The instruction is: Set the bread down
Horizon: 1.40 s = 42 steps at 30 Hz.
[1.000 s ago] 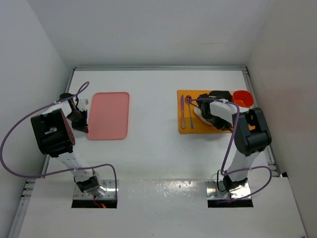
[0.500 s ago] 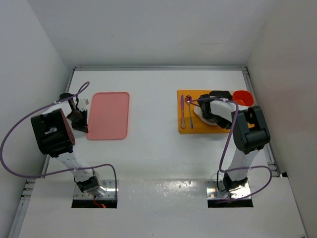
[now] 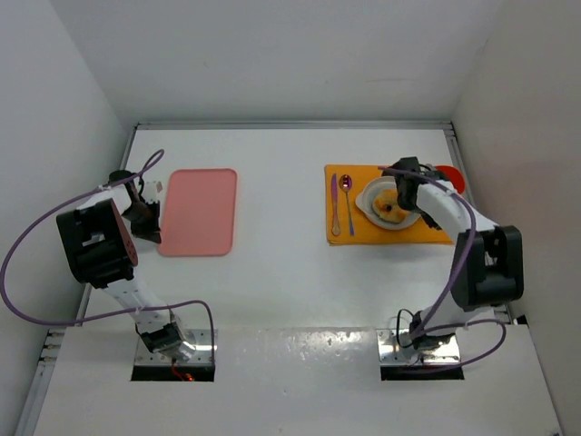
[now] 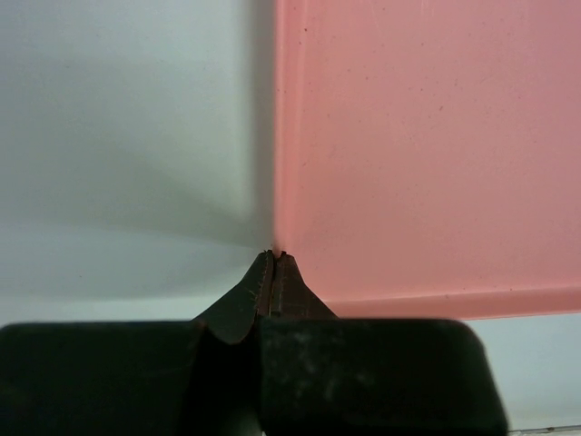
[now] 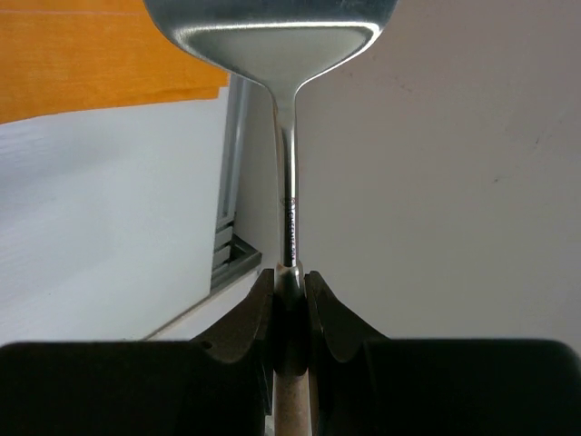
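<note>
The robot's right gripper should set the metal turner down on the bare white table (image 3: 376, 290) between the orange mat and the near edge.
The bread (image 3: 388, 206), a small golden-brown bun, lies in a white bowl (image 3: 371, 194) on the orange mat (image 3: 427, 232) at the right. My right gripper (image 3: 405, 182) hovers by the bowl's far right rim. In the right wrist view it (image 5: 289, 282) is shut on the handle of a metal turner (image 5: 272, 32), whose blade points away over the mat's (image 5: 91, 54) edge. My left gripper (image 3: 145, 218) is shut on the left rim of the pink tray (image 3: 199, 211), as the left wrist view (image 4: 273, 256) shows.
A purple spoon (image 3: 334, 205) and a second spoon (image 3: 349, 202) lie on the mat's left part. A red bowl (image 3: 451, 178) sits behind my right arm at the mat's far right corner. White walls enclose the table on three sides.
My right arm has swung out to the right and off the bowl, uncovering the bread inside it. The left arm has not moved.
</note>
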Available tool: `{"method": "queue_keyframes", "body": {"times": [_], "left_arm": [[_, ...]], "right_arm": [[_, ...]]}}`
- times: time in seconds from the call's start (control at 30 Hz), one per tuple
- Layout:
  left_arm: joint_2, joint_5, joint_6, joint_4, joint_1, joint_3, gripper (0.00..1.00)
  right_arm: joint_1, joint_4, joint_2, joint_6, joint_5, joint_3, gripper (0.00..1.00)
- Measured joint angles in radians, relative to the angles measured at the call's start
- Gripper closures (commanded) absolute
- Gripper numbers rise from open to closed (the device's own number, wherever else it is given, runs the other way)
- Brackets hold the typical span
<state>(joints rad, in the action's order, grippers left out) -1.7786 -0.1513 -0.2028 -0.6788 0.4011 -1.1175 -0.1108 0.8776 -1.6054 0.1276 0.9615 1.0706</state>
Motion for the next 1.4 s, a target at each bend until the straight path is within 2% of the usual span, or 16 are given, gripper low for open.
{"method": "queue_keyframes", "body": {"times": [0.1,0.2,0.33,0.43,0.53,0.67,0.83,0.9,1.0,1.03,1.1,1.27,1.4], "left_arm": [[0.0,0.002,-0.002,-0.001,0.0,-0.001,1.0],[0.0,0.011,-0.003,-0.001,0.0,-0.005,1.0],[0.0,0.019,-0.006,0.0,0.0,-0.006,1.0],[0.0,0.021,-0.006,0.0,0.0,-0.007,1.0],[0.0,0.021,-0.006,-0.001,0.0,-0.008,1.0],[0.0,0.021,-0.006,-0.004,0.0,-0.015,0.95],[0.0,0.021,-0.006,-0.005,0.0,-0.018,0.78],[0.0,0.021,-0.005,-0.006,0.0,-0.018,0.69],[0.0,0.021,-0.003,-0.008,0.0,-0.018,0.64],[0.0,0.021,-0.004,-0.009,0.0,-0.018,0.63],[0.0,0.021,-0.003,-0.01,0.0,-0.018,0.6],[0.0,0.026,-0.003,-0.018,0.0,-0.019,0.52],[0.0,0.029,-0.005,-0.031,0.0,-0.023,0.36]], "right_arm": [[-0.016,-0.03,0.117,0.032,-0.072,-0.023,1.0],[-0.104,-0.096,0.286,0.124,-0.198,-0.133,1.0],[-0.283,-0.105,0.487,0.243,-0.487,-0.299,1.0],[-0.35,-0.074,0.567,0.28,-0.66,-0.409,1.0],[-0.396,-0.034,0.563,0.292,-0.743,-0.485,1.0],[-0.439,-0.005,0.515,0.291,-0.796,-0.556,1.0],[-0.448,-0.019,0.472,0.282,-0.841,-0.605,1.0],[-0.448,-0.034,0.454,0.272,-0.844,-0.615,0.92],[-0.448,-0.058,0.435,0.252,-0.842,-0.62,0.75],[-0.448,-0.065,0.43,0.243,-0.842,-0.62,0.63],[-0.448,-0.072,0.423,0.23,-0.839,-0.62,0.48],[-0.448,-0.072,0.431,0.193,-0.829,-0.612,0.25],[-0.448,-0.059,0.522,0.14,-0.777,-0.571,0.05]]}}
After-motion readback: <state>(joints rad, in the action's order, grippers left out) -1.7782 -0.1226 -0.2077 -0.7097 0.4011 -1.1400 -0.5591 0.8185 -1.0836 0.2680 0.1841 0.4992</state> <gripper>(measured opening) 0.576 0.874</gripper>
